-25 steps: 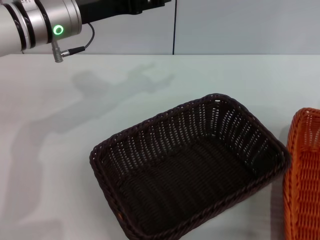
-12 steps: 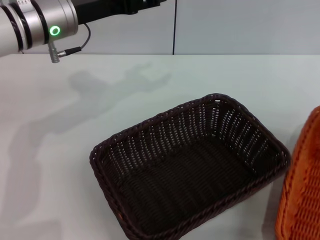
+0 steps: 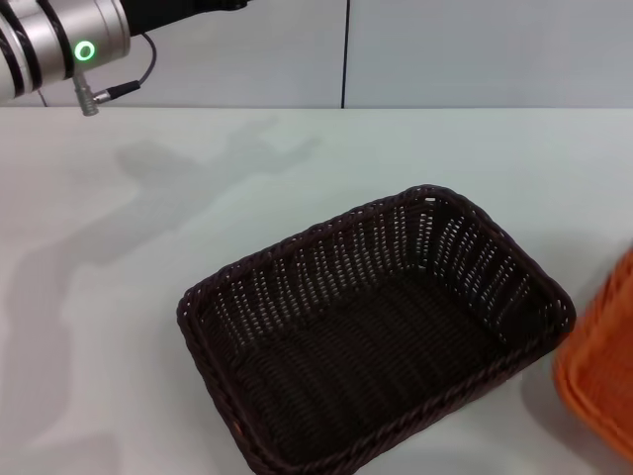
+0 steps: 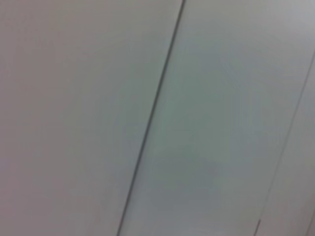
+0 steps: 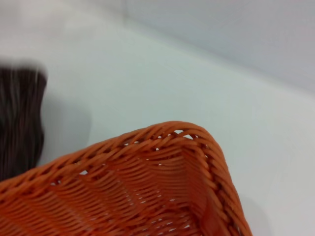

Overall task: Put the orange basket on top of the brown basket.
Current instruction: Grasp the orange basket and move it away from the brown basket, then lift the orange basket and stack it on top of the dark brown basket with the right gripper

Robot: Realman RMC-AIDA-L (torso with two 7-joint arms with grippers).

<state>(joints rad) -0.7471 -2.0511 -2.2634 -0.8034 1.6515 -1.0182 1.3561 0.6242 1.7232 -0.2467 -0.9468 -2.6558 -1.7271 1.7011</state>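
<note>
My right gripper has the orange basket to set down. It will let go of it nested inside the empty hollow of the brown basket (image 3: 359, 295).
The brown basket (image 3: 371, 332) stands empty on the white table (image 3: 198, 198), in the middle of the head view. The orange basket (image 3: 603, 371) shows only as a tilted corner at the right edge, lifted off the table beside the brown basket. In the right wrist view the orange basket (image 5: 142, 187) fills the lower part close to the camera, with the brown basket's corner (image 5: 19, 118) beyond it. My left arm (image 3: 59, 45) is raised at the top left. Neither gripper's fingers show in any view.
A pale wall with a dark vertical seam (image 3: 345, 54) rises behind the table. The left wrist view shows only that wall with a seam (image 4: 152, 113). The left arm's shadow (image 3: 178, 188) lies on the table.
The orange basket has risen and tilted, its corner moving further toward the right edge of the head view. My left arm has drawn back toward the top left.
</note>
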